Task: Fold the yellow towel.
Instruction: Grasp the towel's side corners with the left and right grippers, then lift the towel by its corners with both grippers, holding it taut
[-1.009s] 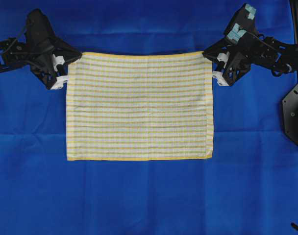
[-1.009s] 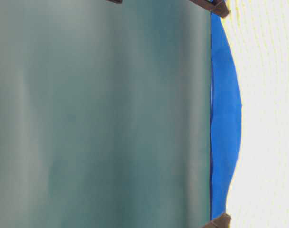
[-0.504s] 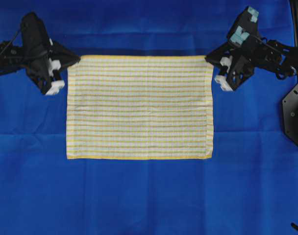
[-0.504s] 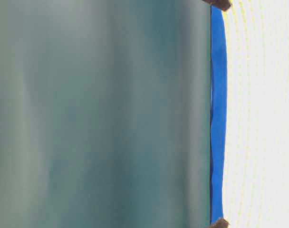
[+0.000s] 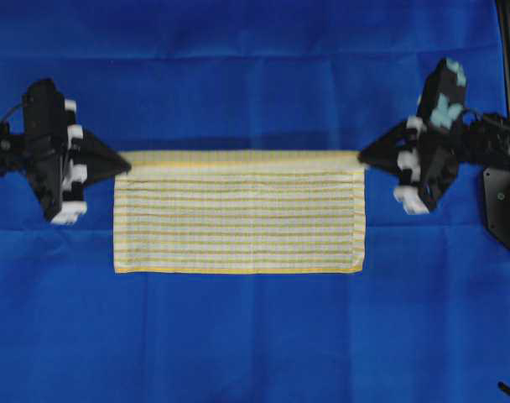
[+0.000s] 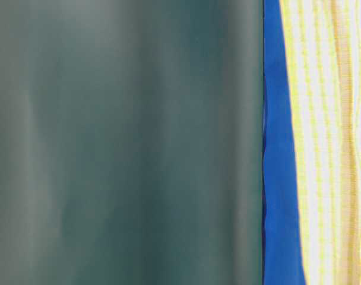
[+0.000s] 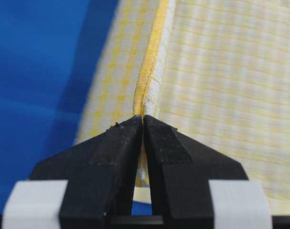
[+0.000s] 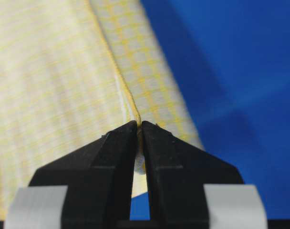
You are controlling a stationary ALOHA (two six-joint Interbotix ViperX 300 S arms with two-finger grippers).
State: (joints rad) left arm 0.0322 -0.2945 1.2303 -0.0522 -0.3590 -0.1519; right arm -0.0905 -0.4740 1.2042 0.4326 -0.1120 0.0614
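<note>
Next, I bring my left gripper's corner of the yellow towel to the towel's near corner [image 5: 122, 264] along the same side and let go of it there.
The yellow towel [image 5: 238, 227], pale yellow and white striped, lies on the blue cloth with its far edge lifted and carried toward the near edge, forming a raised fold. My left gripper [image 5: 125, 167] is shut on the towel's far left corner. My right gripper [image 5: 362, 156] is shut on the far right corner. In the left wrist view the yellow hem [image 7: 147, 71] runs straight out from between the closed fingertips of the left gripper [image 7: 143, 117]. The right wrist view shows the same pinch by the right gripper [image 8: 139, 124] on the towel [image 8: 49, 95]. The table-level view shows the hanging towel [image 6: 329, 142] close up.
A large plain blue cloth [image 5: 255, 344] covers the whole table. A black piece of arm hardware [image 5: 502, 210] stands at the right edge. In the table-level view a dark green blurred surface [image 6: 127, 142] fills the left side.
Both grippers have carried the towel's far edge upward and toward the near edge. The visible towel area in the overhead view has shrunk to about two-thirds its depth.
</note>
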